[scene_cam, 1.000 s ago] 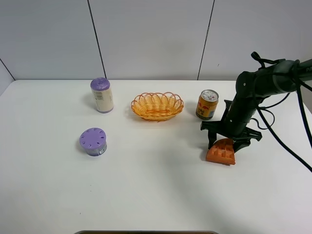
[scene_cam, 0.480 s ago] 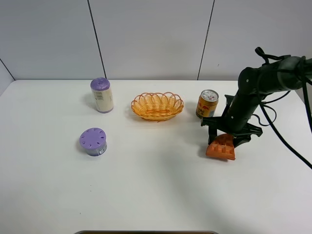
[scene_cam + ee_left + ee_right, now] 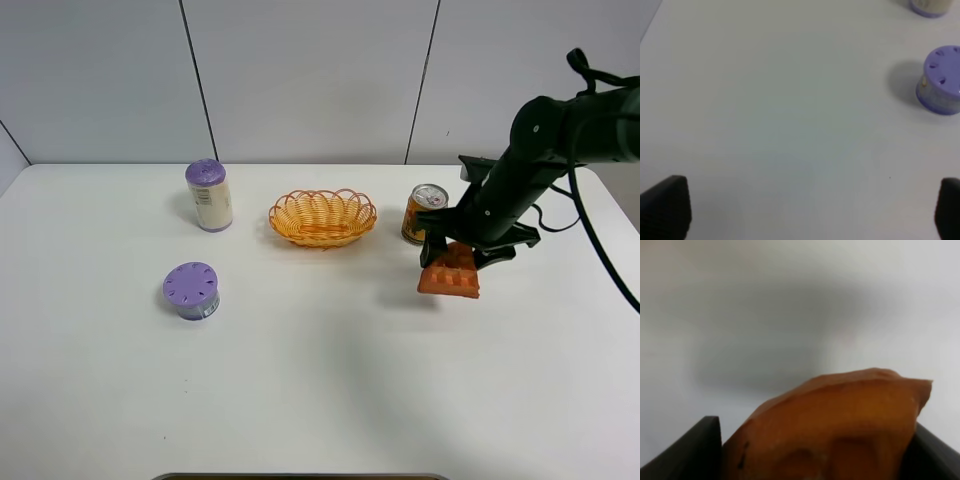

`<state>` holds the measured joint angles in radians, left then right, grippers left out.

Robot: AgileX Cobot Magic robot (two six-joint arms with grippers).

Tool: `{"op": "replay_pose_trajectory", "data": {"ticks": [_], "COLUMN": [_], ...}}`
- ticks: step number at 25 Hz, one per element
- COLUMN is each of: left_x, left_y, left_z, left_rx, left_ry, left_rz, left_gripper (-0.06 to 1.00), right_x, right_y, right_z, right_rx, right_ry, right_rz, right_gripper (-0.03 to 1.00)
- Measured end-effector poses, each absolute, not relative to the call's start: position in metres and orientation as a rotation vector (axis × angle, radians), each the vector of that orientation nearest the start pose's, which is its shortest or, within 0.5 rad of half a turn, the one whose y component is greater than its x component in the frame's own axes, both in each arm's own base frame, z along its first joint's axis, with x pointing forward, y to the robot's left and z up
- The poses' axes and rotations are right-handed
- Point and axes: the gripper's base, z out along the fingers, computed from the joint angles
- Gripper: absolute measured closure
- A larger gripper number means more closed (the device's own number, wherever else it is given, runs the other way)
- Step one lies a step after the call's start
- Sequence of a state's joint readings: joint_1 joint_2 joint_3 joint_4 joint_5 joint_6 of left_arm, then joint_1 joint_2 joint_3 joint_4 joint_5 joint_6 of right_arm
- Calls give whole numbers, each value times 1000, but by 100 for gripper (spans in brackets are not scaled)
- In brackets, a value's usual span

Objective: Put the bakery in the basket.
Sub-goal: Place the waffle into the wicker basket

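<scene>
The robot's right gripper will release the bakery in the middle of the empty wicker basket (image 3: pixel 328 216). The bakery is now lifted in front of the drink can.
The bakery (image 3: pixel 451 273) is an orange-brown wedge with a grid top, held in my right gripper (image 3: pixel 462 252) and lifted off the table, to the right of the basket and just in front of the drink can. In the right wrist view the bakery (image 3: pixel 830 430) fills the space between the two dark fingers (image 3: pixel 702 442), with its shadow on the table below. The orange-yellow wicker basket (image 3: pixel 322 217) stands empty at the table's back middle. My left gripper (image 3: pixel 800 210) shows only two dark fingertips (image 3: pixel 665 205) far apart over bare table, holding nothing.
A gold-red drink can (image 3: pixel 424 213) stands right behind the held wedge. A tall purple-lidded container (image 3: pixel 209 195) stands at the back left. A short purple-lidded container (image 3: pixel 191 290) sits in front of it and also shows in the left wrist view (image 3: pixel 941 80).
My right gripper has lifted the bakery off the table and carried it up and slightly left, toward the can. The left arm has not moved.
</scene>
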<state>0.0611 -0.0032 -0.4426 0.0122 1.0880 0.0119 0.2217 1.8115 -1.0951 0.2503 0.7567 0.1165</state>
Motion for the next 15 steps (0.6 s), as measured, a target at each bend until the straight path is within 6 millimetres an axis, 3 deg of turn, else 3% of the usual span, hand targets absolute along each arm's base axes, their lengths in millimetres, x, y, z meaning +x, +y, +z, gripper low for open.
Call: {"op": "replay_pose_trajectory", "data": {"ticks": [10,15], "left_x": [0,0], "left_y": [1,1], "left_z": [259,259], "left_rx": [-53,-53], "left_ry": [2126,2126], "left_rz": [58,58], "left_gripper": [-5,-5], "right_x": [357,373], "right_y": [135,141], "right_z": [259,285], "right_rx": [-149,-157], "right_ry": [2689,2563], "right_rz": [504,521], "right_gripper": [32,32]}}
